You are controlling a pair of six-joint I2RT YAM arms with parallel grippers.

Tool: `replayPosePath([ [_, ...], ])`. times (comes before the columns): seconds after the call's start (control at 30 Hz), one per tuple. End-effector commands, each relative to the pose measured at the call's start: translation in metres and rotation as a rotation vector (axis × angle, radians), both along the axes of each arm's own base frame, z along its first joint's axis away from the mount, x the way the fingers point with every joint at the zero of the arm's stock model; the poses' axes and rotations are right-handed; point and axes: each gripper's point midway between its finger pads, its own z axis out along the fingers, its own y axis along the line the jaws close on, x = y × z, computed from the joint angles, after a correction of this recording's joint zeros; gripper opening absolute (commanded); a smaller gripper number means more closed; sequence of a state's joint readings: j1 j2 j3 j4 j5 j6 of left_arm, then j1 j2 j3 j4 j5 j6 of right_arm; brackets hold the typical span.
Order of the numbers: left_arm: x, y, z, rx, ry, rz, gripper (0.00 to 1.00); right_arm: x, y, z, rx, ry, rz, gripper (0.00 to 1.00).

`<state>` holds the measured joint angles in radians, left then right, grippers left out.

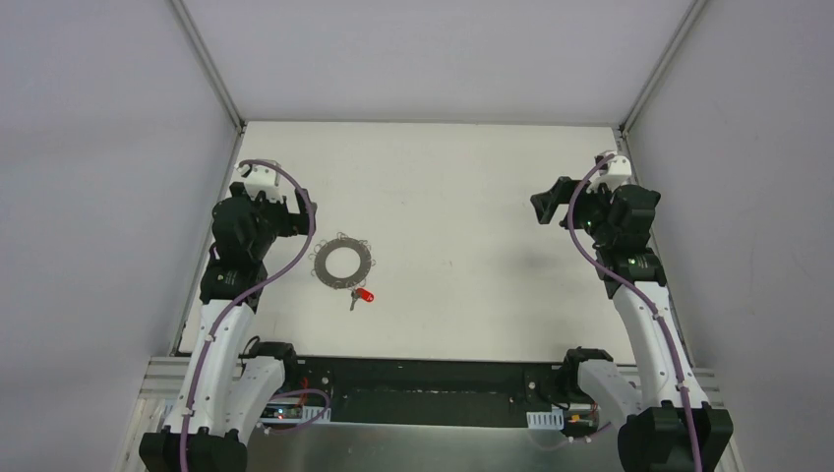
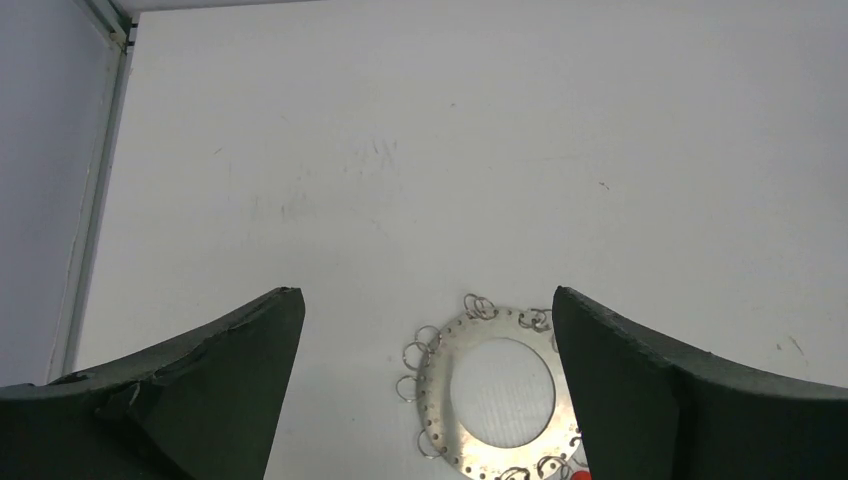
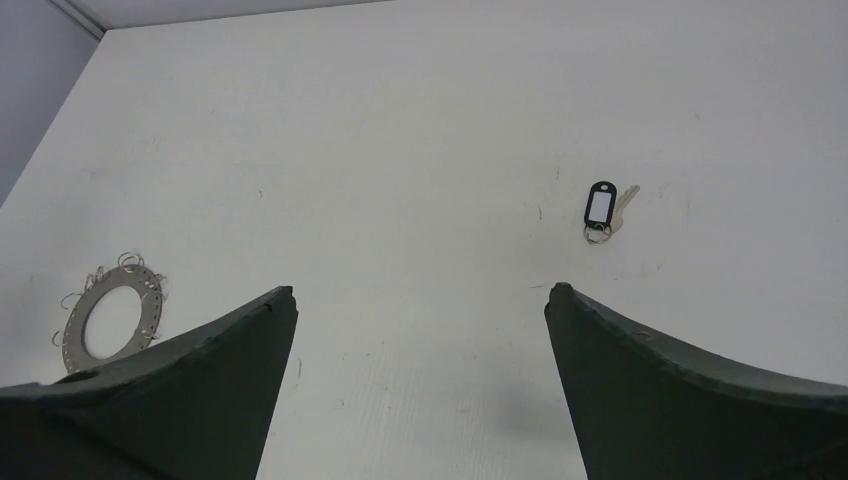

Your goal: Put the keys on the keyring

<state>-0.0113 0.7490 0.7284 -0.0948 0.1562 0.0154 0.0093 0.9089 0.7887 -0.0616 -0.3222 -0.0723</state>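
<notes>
The robot's left gripper should close on the small wire ring on the edge point(image 1: 367, 271) point(image 2: 570, 418) of the keyring that faces the middle of the table, just behind the key with the red tag.
The keyring point(image 1: 343, 263) is a flat grey metal ring rimmed with small wire loops, lying left of the table's middle. A key with a red head point(image 1: 362, 296) lies at its near right edge. My left gripper point(image 1: 299, 212) is open and empty, hovering just left of and behind the ring. In the left wrist view the keyring point(image 2: 455, 385) lies between and below my open left gripper point(image 2: 425, 295). My right gripper point(image 1: 543, 206) is open and empty at the right side. The right wrist view shows a key with a black tag point(image 3: 601, 209) beyond my right gripper point(image 3: 421, 290), and the keyring point(image 3: 110, 315) at the left.
The white table point(image 1: 443, 177) is walled at the left, back and right by grey panels with metal corner posts point(image 1: 211, 69). The arm bases and a dark metal rail point(image 1: 423, 388) run along the near edge.
</notes>
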Motion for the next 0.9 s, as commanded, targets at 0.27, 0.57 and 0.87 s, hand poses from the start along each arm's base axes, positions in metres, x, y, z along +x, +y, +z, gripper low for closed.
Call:
replayPosePath([
  [0.27, 0.002, 0.003, 0.009, -0.01, -0.012, 0.016, 1.0, 0.0, 0.001, 0.015, -0.015, -0.052, 0.02, 1.0],
  [0.57, -0.016, -0.019, -0.006, 0.094, 0.154, -0.188, 1.0, 0.003, 0.01, 0.014, -0.051, -0.02, 0.069, 1.0],
  [0.87, -0.032, -0.03, -0.046, 0.097, 0.326, -0.289, 1.0, 0.005, 0.027, -0.006, -0.075, 0.032, 0.121, 1.0],
])
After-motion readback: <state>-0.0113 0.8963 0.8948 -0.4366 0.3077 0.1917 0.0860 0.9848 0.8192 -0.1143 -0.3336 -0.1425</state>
